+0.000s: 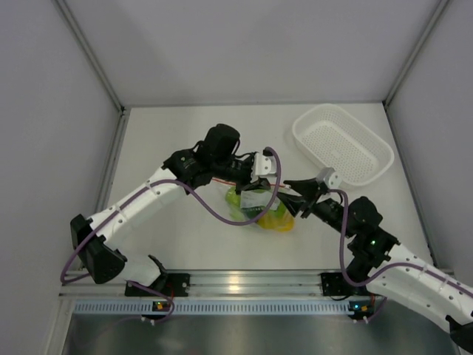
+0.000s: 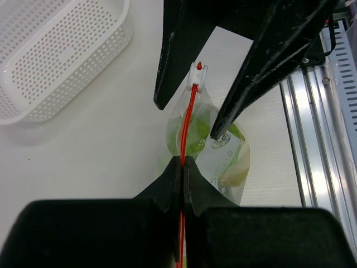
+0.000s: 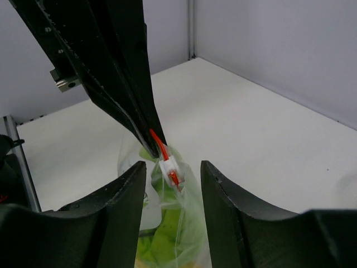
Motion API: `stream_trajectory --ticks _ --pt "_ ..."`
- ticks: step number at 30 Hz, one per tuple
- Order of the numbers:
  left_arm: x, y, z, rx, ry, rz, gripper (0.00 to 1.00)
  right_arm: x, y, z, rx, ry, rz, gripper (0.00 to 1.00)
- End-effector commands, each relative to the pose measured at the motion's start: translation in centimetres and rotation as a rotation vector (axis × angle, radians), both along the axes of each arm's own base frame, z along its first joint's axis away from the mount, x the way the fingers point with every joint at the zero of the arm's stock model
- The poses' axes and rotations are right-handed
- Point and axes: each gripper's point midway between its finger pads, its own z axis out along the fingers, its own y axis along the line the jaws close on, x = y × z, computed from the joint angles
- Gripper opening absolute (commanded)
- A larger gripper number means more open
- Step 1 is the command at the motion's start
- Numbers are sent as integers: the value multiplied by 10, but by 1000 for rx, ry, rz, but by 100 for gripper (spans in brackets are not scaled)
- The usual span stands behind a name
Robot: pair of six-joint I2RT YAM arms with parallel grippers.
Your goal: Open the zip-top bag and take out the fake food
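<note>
I need to hold the zip's end with my right gripper while my left gripper takes the slider (image 2: 196,77), because my left gripper pinches the bag's zip in the slider's path.
The zip-top bag (image 1: 255,203) is a clear pouch hanging just over the table centre, with an orange-red zip strip (image 2: 191,109) and a white slider (image 2: 197,71). The fake food (image 2: 195,137) shows inside as light-green pieces, with yellow ones (image 1: 277,220) at the bottom. My left gripper (image 2: 183,161) is shut on the zip strip and holds the bag up; in the top view it (image 1: 247,177) is above the bag. My right gripper (image 3: 170,170) is open, its fingers (image 3: 131,192) either side of the slider (image 3: 169,166) without touching it. It faces the left gripper (image 1: 267,186).
A white perforated oval basket (image 1: 369,159) stands at the back right, also in the left wrist view (image 2: 111,50). Grey walls close in the table on three sides. The aluminium rail (image 1: 236,281) runs along the near edge.
</note>
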Motion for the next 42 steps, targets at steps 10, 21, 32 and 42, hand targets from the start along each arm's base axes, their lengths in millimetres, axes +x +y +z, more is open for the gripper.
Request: stream_trajectory --ticks 10,21,32,42 --pt "-17 -1 57 -155 -45 -94 0 -12 3 28 132 -52 106 36" --pt "-20 1 57 -167 -28 -119 0 -5 7 20 106 -27 136 2" --pt "-13 5 41 -140 -28 -106 28 4 4 17 -50 -18 100 0" --pt "-11 -16 65 -194 -28 -179 48 9 8 13 -150 11 114 0"
